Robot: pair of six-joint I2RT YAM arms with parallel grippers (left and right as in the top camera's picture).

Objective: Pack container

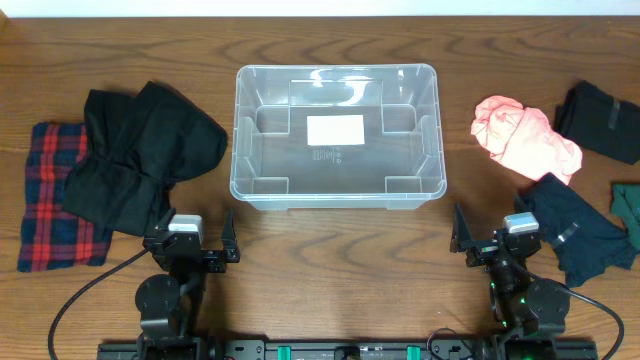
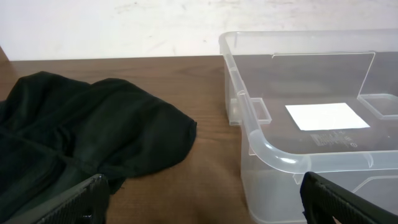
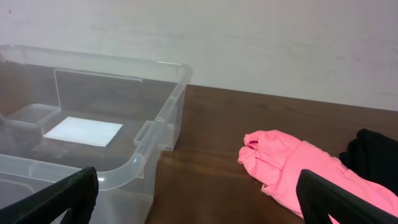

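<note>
The robot's left gripper will next go to the black garment lying over the red plaid cloth and close on the garment's near-side edge (image 1: 103,209).
The clear container (image 1: 240,130) stands in the middle of the table, empty, with a white label on its bottom. It also shows in the left wrist view (image 2: 267,146) and the right wrist view (image 3: 155,134). My left gripper (image 1: 195,245) is open and empty near the front edge, below the container's left corner. My right gripper (image 1: 495,240) is open and empty at the front right. A black garment (image 1: 140,155) lies left of the container and shows in the left wrist view (image 2: 87,130). A pink garment (image 1: 525,135) lies right of it, also in the right wrist view (image 3: 292,165).
A red plaid cloth (image 1: 50,200) lies under the black garment at far left. A black garment (image 1: 600,118) lies at the far right, a dark navy one (image 1: 575,230) beside my right gripper, and a green piece (image 1: 628,205) at the right edge.
</note>
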